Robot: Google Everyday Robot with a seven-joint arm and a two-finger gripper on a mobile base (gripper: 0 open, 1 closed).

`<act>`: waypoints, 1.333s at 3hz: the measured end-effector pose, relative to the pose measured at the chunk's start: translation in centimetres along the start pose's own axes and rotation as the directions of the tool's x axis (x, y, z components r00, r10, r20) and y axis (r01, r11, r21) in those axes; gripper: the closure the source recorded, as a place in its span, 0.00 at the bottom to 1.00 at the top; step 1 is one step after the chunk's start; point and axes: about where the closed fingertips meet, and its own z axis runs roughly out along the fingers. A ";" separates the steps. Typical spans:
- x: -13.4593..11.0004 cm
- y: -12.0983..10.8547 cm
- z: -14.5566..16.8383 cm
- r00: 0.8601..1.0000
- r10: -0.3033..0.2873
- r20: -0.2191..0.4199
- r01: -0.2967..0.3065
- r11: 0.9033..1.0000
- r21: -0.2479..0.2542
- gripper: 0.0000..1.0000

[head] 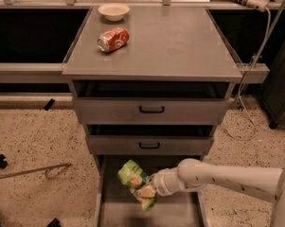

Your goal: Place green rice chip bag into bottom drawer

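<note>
My gripper will let go of the green rice chip bag on the bottom drawer's grey bottom (139,203), closer to the side opposite my arm.
The green rice chip bag (132,178) is a crinkly light-green bag with orange-tan chip pictures. It hangs tilted over the pulled-out bottom drawer (175,212), a grey flat tray under two upper drawers. My gripper (150,187) comes in from the right on a white arm and is shut on the bag's lower right part. The bag hides the fingertips. The bag is held above the drawer floor, toward its left-middle.
An orange-red soda can (113,39) lies on its side on the grey cabinet top (180,46), with a white bowl (113,11) behind it. Two upper drawers with black handles (151,109) stand slightly open. A white cable (251,93) hangs at the right. Speckled floor lies around.
</note>
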 end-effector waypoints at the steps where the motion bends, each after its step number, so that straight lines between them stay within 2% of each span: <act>1: 1.7 -3.0 3.6 0.998 0.056 0.037 -0.056 0.998 0.011 1.00; 2: 4.9 -3.7 6.7 0.992 0.118 0.034 -0.118 0.993 -0.001 1.00; 3: 8.1 -3.0 8.8 0.990 0.142 -0.024 -0.143 0.987 -0.067 1.00; 4: 8.1 -3.0 8.8 0.990 0.142 -0.024 -0.143 0.987 -0.067 1.00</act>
